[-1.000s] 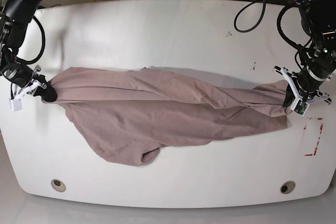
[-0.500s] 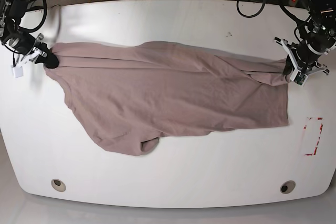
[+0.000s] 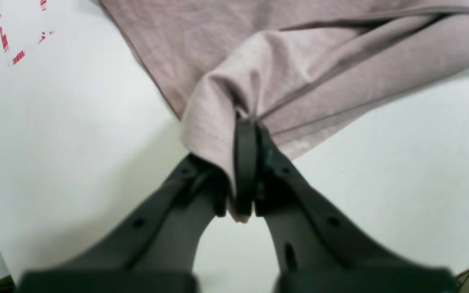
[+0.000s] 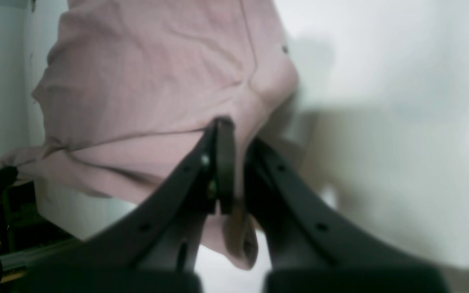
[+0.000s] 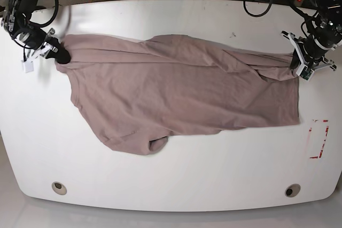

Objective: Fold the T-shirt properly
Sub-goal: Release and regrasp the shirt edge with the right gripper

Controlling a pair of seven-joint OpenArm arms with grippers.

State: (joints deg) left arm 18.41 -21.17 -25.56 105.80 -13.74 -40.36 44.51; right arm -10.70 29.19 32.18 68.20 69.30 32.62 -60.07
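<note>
Next, I release the T-shirt's end with my right gripper at the cloth's side edge, slightly inward from its present fingertips [image 5: 87, 57].
The mauve-brown T-shirt [image 5: 176, 92] stretches across the white table [image 5: 176, 180], held at both ends. At the right of the base view my left gripper [image 5: 295, 63] is shut on the T-shirt's right edge; its wrist view shows the T-shirt [image 3: 299, 61] bunched between the dark fingers [image 3: 246, 162]. At the left, my right gripper [image 5: 60, 55] is shut on the other end of the cloth. In the right wrist view the T-shirt [image 4: 157, 89] hangs from the pinched fingers [image 4: 223, 162]. The cloth's lower part lies on the table, with a sleeve fold near the front [image 5: 155, 145].
Red tape marks [image 5: 318, 140] sit on the table at the right. Two round holes [image 5: 59, 188] [image 5: 292, 190] are near the front edge. Cables [image 5: 256, 9] trail over the table's back edge.
Both grippers have carried the T-shirt's ends toward the back of the table. The cloth has spread out wider and flatter.
</note>
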